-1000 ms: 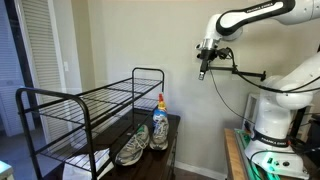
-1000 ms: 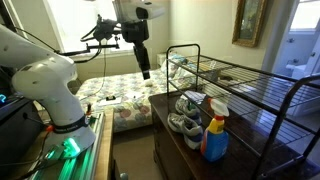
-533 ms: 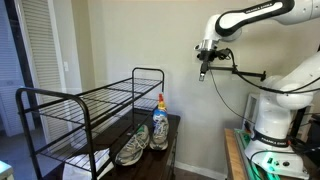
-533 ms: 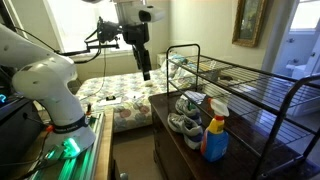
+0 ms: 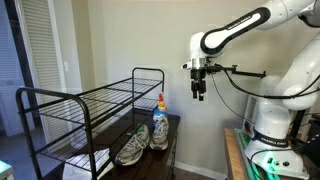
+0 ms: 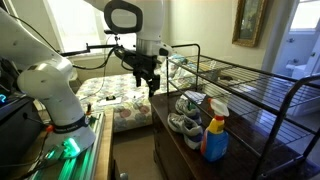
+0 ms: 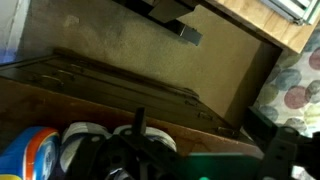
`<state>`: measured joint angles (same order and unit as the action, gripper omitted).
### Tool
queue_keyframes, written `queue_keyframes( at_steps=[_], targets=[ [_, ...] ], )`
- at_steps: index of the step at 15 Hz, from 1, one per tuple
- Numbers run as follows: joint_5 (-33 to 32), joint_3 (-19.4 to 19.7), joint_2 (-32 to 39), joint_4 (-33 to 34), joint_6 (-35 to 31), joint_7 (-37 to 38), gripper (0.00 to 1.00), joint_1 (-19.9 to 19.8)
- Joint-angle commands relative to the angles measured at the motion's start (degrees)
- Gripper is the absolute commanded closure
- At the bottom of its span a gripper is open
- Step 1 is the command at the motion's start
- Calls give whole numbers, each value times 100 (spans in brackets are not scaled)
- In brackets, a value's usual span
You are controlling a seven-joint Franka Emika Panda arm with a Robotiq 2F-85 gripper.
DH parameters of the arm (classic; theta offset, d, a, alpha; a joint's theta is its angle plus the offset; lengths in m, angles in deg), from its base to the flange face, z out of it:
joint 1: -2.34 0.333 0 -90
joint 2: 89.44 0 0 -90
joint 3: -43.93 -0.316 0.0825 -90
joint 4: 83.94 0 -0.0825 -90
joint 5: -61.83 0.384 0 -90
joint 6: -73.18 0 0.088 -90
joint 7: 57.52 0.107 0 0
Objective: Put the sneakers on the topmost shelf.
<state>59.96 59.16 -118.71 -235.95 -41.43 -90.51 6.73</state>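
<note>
The sneaker beside the bottle is next for my gripper, which should go to it and close on the rim of that sneaker's opening [image 5: 161,122].
The sneakers [image 5: 140,143] [image 6: 186,112], grey-and-white with pale soles, lie side by side on a dark cabinet top beneath the black wire rack. The topmost shelf [image 5: 100,98] [image 6: 255,85] is bare. My gripper [image 5: 198,93] [image 6: 150,85] hangs in the air beside the rack's end, above and to the side of the sneakers, pointing down, open and holding nothing. The wrist view is fairly sharp. It shows the sneakers' pale toes [image 7: 85,140] at the bottom left behind my black gripper.
A bottle [image 5: 159,122] [image 6: 215,130] [image 7: 30,155] with a blue label and an orange cap stands next to the sneakers. Lower wire tiers [image 5: 85,125] sit over the cabinet [image 6: 165,125]. A bed [image 6: 110,95] lies behind, and the robot base [image 5: 270,130] is nearby.
The arm has swung down and closer to the rack's end. The gripper now hangs lower, nearer the sneakers, and is still open.
</note>
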Motion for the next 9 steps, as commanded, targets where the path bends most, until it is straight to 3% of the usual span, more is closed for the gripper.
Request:
queue_keyframes(
  at_steps=[1,5,6,9],
  targets=[
    [109,-97,998,586,82,-951,0,201],
    [162,-203,1747,999,108,-2191,0,170],
    [82,-367,1229,620,3,-1663,0,-32],
    [74,-420,1623,839,4,-2032,0,-59]
  ],
)
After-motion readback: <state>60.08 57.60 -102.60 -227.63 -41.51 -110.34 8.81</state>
